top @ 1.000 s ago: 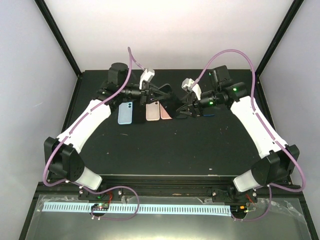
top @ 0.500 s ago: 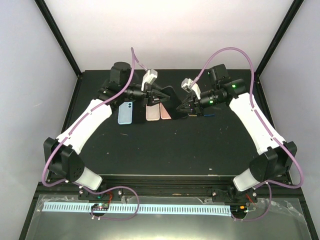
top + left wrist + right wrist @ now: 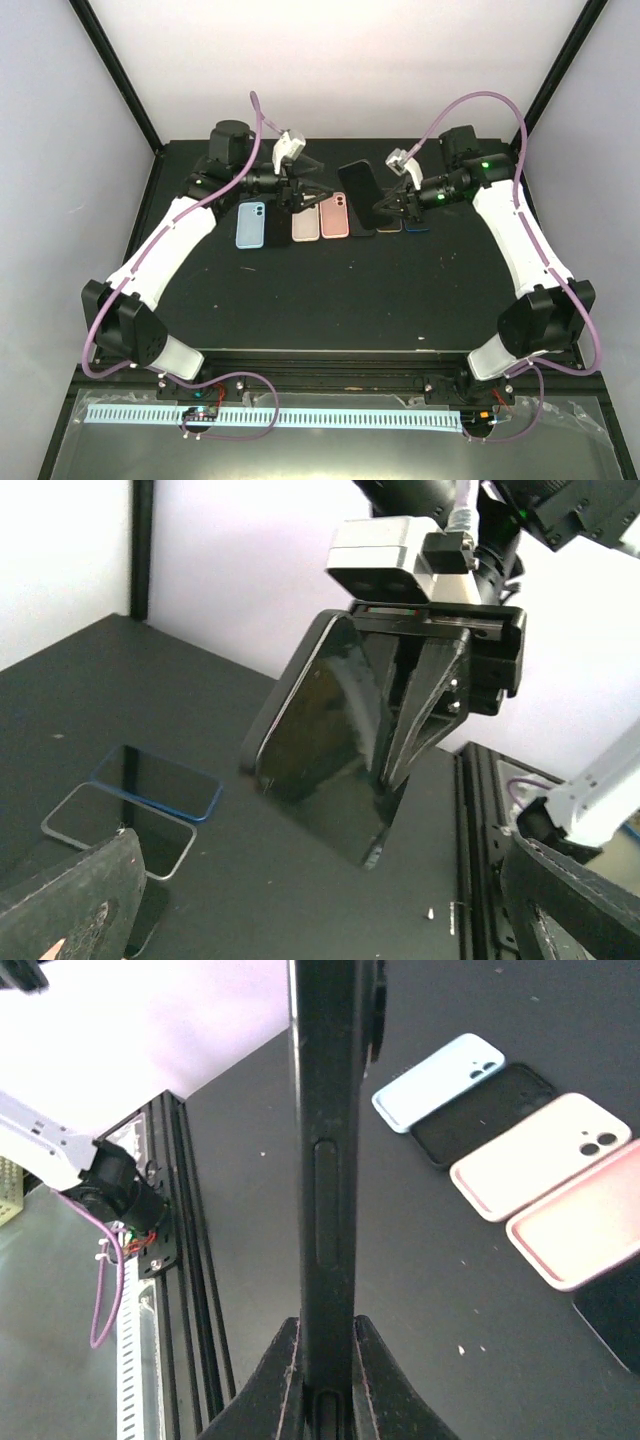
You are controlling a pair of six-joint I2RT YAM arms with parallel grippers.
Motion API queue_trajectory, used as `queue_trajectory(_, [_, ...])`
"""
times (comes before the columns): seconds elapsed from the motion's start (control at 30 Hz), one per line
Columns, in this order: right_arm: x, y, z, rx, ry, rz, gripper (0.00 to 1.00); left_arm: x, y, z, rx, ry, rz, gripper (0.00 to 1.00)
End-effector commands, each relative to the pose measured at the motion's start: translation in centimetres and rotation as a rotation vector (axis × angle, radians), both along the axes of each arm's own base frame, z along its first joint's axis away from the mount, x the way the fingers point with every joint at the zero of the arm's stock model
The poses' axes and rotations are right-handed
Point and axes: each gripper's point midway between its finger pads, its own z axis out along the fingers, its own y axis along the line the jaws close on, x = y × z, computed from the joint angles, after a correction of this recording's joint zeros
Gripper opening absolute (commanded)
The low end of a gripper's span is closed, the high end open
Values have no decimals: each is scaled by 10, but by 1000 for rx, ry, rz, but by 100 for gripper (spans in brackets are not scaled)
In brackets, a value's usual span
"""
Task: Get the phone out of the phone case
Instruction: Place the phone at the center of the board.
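Note:
My right gripper is to set the black phone down on the table (image 3: 437,214) beside the blue-edged phone, so that it will extend the row.
A black phone (image 3: 360,185) in what looks like a black phone case hangs tilted above the table. My right gripper (image 3: 385,207) is shut on its lower edge. The right wrist view shows it edge-on (image 3: 325,1160), pinched between the two fingers (image 3: 285,1370). The case rim and the phone are both black, so I cannot separate them. My left gripper (image 3: 310,195) stands open to the left of the phone and apart from it. In the left wrist view the phone's glossy face (image 3: 325,745) is ahead, with the wide-spread left fingertips (image 3: 70,900) at the bottom corners.
Lying in a row on the table are a light blue case (image 3: 250,223), a black case (image 3: 274,226), a pale pink case (image 3: 305,222) and a pink case (image 3: 334,215). Two flat phones (image 3: 390,222) (image 3: 418,225) lie under the right gripper. A black frame rail (image 3: 190,1260) edges the table.
My left gripper has let go of the phone, opened wide and drawn back to the left. My right gripper has shut on the phone and carried it a little to the right.

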Motion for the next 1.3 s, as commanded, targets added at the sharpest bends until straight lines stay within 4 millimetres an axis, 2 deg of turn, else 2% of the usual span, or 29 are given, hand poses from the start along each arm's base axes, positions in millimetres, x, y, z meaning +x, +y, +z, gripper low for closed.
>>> queue_trajectory(0.0, [11, -23, -8, 11, 54, -70, 1, 14, 22, 17, 21, -31, 106, 99])
queue_trajectory(0.13, [31, -54, -29, -39, 96, -177, 1, 25, 37, 7, 47, 11, 157, 99])
queue_trajectory(0.4, [72, -133, -76, -126, 252, -415, 1, 36, 59, -7, 101, 3, 250, 99])
queue_trajectory(0.57, [94, -178, -107, -178, 340, -523, 1, 36, 63, -8, 99, 3, 265, 99])
queue_trajectory(0.67, [104, -197, -126, -201, 395, -562, 1, 36, 63, -6, 98, -4, 268, 99])
queue_trajectory(0.83, [117, -224, -156, -220, 488, -602, 1, 36, 64, -7, 100, -5, 278, 99])
queue_trajectory(0.97, [129, -236, -174, -232, 539, -611, 1, 36, 65, -10, 100, 7, 290, 99])
queue_trajectory(1.27, [154, -244, -206, -216, 610, -616, 1, 38, 67, -15, 111, 19, 307, 99])
